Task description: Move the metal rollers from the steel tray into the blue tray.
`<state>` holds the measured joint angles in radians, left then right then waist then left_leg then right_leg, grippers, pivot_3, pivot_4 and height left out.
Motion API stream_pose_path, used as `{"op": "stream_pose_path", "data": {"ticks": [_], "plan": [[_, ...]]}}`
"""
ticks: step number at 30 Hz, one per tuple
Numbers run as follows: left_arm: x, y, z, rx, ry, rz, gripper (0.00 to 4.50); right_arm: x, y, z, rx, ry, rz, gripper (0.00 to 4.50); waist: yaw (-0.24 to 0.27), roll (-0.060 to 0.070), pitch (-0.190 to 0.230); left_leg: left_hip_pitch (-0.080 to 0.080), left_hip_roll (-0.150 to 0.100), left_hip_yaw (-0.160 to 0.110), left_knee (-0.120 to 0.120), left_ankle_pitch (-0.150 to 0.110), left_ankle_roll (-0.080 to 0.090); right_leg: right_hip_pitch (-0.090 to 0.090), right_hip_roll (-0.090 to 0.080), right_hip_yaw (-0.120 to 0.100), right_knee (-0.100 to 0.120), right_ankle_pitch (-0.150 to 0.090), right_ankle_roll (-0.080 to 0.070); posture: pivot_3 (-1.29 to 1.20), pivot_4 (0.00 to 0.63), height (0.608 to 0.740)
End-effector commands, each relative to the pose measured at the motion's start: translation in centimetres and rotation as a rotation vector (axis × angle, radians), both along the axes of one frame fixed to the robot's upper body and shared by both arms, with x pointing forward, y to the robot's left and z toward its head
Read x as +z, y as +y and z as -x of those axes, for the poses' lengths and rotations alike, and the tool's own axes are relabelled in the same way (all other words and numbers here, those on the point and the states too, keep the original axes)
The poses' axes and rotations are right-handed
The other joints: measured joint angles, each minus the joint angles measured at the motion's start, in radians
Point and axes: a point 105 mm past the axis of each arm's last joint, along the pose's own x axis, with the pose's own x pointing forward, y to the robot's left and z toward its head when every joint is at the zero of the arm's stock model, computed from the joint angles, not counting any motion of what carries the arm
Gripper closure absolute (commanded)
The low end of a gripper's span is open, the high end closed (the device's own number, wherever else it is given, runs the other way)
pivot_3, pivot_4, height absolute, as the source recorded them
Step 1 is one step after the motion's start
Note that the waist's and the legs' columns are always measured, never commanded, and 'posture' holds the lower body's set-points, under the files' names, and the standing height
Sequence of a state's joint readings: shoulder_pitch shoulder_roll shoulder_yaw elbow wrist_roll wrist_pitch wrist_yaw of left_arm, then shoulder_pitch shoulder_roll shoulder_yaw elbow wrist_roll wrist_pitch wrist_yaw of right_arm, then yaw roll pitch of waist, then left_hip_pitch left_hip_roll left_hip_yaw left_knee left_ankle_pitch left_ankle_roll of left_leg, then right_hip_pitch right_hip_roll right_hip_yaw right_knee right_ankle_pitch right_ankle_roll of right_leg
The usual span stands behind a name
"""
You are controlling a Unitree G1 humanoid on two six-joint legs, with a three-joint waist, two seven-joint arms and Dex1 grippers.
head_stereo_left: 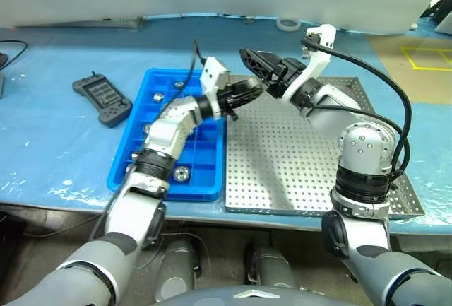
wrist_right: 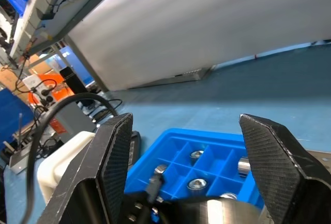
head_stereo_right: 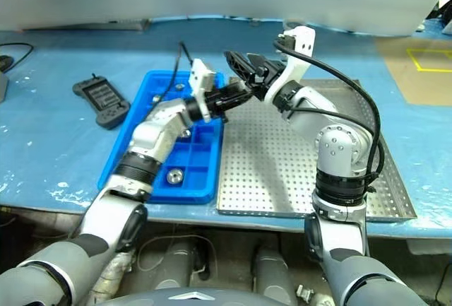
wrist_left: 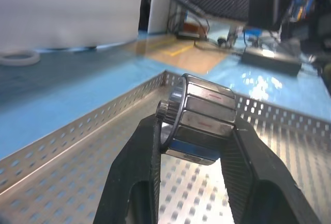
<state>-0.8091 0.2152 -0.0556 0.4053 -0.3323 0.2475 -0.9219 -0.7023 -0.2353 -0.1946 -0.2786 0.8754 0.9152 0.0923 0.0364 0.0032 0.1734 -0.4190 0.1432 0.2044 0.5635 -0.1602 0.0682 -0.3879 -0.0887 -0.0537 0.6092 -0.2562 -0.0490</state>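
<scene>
I need to release the metal roller from my left gripper in the blue tray's middle compartment (head_stereo_left: 210, 133) along the side of the steel tray.
My left gripper (head_stereo_left: 248, 92) is shut on a silvery metal roller (wrist_left: 202, 118), held in the air over the far left part of the steel tray (head_stereo_left: 304, 157), near its border with the blue tray (head_stereo_left: 205, 161). The roller sits crosswise between the two black fingers (wrist_left: 144, 154). My right gripper (head_stereo_left: 256, 61) hovers just above and behind the left one, open and empty. Several more metal rollers lie in the blue tray's compartments (head_stereo_left: 182, 173) (head_stereo_left: 157, 97) (head_stereo_left: 179, 84). The blue tray (wrist_right: 217, 151) shows past the right gripper's fingers.
A black handheld remote (head_stereo_left: 104, 98) lies on the blue table left of the blue tray. A white tape roll (head_stereo_left: 287, 23) sits at the back of the table. The steel tray's raised perforated rim (wrist_left: 77, 131) runs along its edges.
</scene>
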Motion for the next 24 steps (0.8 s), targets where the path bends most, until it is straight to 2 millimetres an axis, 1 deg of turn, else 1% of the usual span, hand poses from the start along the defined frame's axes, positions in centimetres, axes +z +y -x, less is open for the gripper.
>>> {"op": "stream_pose_path", "data": {"ticks": [1,3,4,6,7,9,11,15,17,20,24], "plan": [[0.8,3.9,1.2,-0.017,-0.050,-0.048,3.28,0.9,-0.6,0.6,-0.023,-0.058,0.001,1.02,0.002,0.000,0.000,0.000,0.000,0.000,-0.001,0.000,-0.001,0.000,0.000,0.000,0.000,0.000,0.000,-0.16,0.150,0.740],[-0.1,6.6,2.0,-0.033,-0.028,-0.115,3.28,0.5,-0.7,0.6,-0.029,-0.051,0.009,1.02,0.002,0.000,0.000,0.000,0.000,0.000,-0.001,0.001,-0.001,-0.001,0.000,0.000,0.000,0.000,0.000,-0.16,0.150,0.740],[-0.6,7.6,2.2,-0.031,-0.018,-0.145,3.28,0.4,-0.7,0.6,-0.029,-0.049,0.011,1.02,0.002,0.000,0.000,0.000,0.000,0.000,-0.001,0.001,-0.001,-0.001,0.000,0.000,0.000,0.000,0.000,-0.14,0.150,0.740],[-1.7,9.2,1.5,0.038,0.001,-0.199,3.28,0.2,-0.5,0.5,-0.022,-0.044,0.016,1.02,0.010,0.000,0.000,0.000,0.000,0.000,-0.001,0.001,-0.002,-0.001,0.000,0.000,0.000,0.000,0.000,-0.14,0.150,0.740],[-2.1,9.5,1.1,0.066,0.007,-0.214,3.28,0.1,-0.4,0.5,-0.018,-0.043,0.018,1.02,0.014,0.000,0.000,0.000,0.000,0.000,-0.001,0.001,-0.002,-0.001,0.000,-0.001,0.000,0.000,0.000,-0.13,0.150,0.740],[-3.1,9.4,0.9,0.071,0.028,-0.247,3.28,0.0,0.0,0.5,-0.008,-0.043,0.023,1.02,0.020,0.000,0.000,0.000,0.000,0.000,-0.001,-0.001,-0.006,0.001,0.000,-0.001,0.000,0.000,0.000,-0.13,0.150,0.740],[-3.9,8.7,0.4,0.080,0.074,-0.226,3.28,-0.1,0.3,0.4,0.004,-0.043,0.025,1.02,0.024,0.000,0.000,0.001,-0.001,0.000,0.000,-0.001,-0.006,0.001,-0.001,0.000,-0.001,0.000,0.000,-0.11,0.150,0.740],[-4.6,6.2,0.2,0.036,0.107,-0.182,3.28,0.0,0.6,0.4,0.014,-0.054,0.041,1.02,0.031,0.000,0.000,0.001,-0.001,0.000,0.000,0.000,-0.007,0.002,-0.001,0.000,0.000,0.000,0.000,-0.12,0.150,0.740],[-5.0,5.4,0.4,0.010,0.123,-0.184,3.28,0.0,0.6,0.4,0.011,-0.059,0.049,1.02,0.030,0.000,0.000,0.001,-0.001,0.000,0.000,0.000,-0.007,0.001,-0.001,0.000,0.000,0.000,0.000,-0.13,0.150,0.740],[-5.9,4.9,0.6,-0.008,0.150,-0.209,3.28,0.0,0.3,0.5,-0.004,-0.060,0.052,1.02,0.026,-0.001,0.000,0.001,-0.001,0.000,-0.001,0.000,-0.007,0.000,0.000,0.000,0.001,0.000,0.000,-0.15,0.150,0.740],[-7.1,5.0,1.0,-0.025,0.179,-0.252,3.28,-0.2,-0.1,0.6,-0.019,-0.058,0.055,1.02,0.013,-0.001,0.000,0.001,0.000,0.000,-0.002,0.002,-0.004,0.000,0.000,0.000,0.001,0.000,0.000,-0.16,0.150,0.740]]}}
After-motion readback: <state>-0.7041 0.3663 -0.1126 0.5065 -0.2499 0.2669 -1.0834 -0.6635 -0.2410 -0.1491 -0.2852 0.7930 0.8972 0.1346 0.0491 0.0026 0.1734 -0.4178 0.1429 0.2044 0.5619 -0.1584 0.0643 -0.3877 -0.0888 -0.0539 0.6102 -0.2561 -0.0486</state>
